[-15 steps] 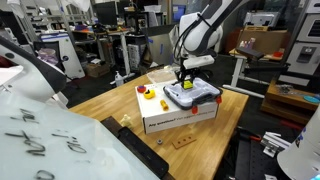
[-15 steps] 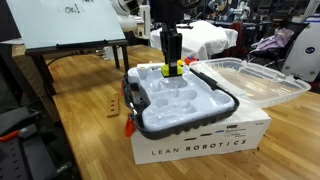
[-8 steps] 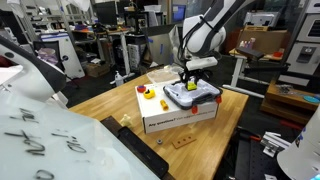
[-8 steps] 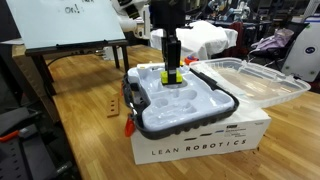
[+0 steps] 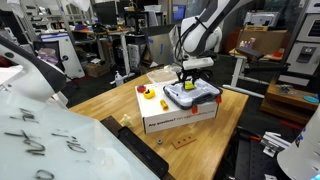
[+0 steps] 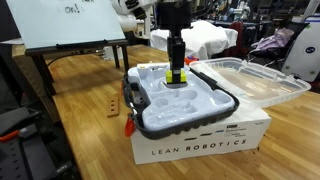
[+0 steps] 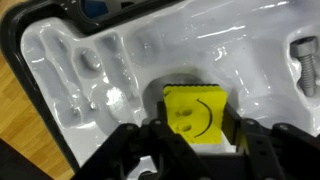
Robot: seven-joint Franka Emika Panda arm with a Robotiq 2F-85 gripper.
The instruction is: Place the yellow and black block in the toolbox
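Next, my gripper sets the yellow and black block down in the toolbox's whitish middle hollow (image 5: 187,87) (image 7: 199,109), next to the grey bolt.
My gripper (image 6: 176,72) is shut on the yellow and black block (image 7: 195,113), a yellow piece with a black smiley face. It holds the block just above the whitish moulded middle of the toolbox (image 6: 150,115), a dark-rimmed case lying open on a white cardboard box. In the wrist view the block sits between the black fingers (image 7: 197,140), over the tray's recesses (image 7: 110,70). In an exterior view the gripper (image 5: 185,82) hangs over the toolbox (image 5: 205,97).
The white cardboard box (image 6: 200,145) stands on a wooden table (image 6: 90,130). The clear lid (image 6: 255,80) lies open beside the case. A small red piece and another yellow piece (image 5: 148,94) lie on the box top. A whiteboard easel (image 6: 60,25) stands behind.
The gripper with the block has shifted slightly sideways over the toolbox tray and stays low above it. Nothing else has moved.
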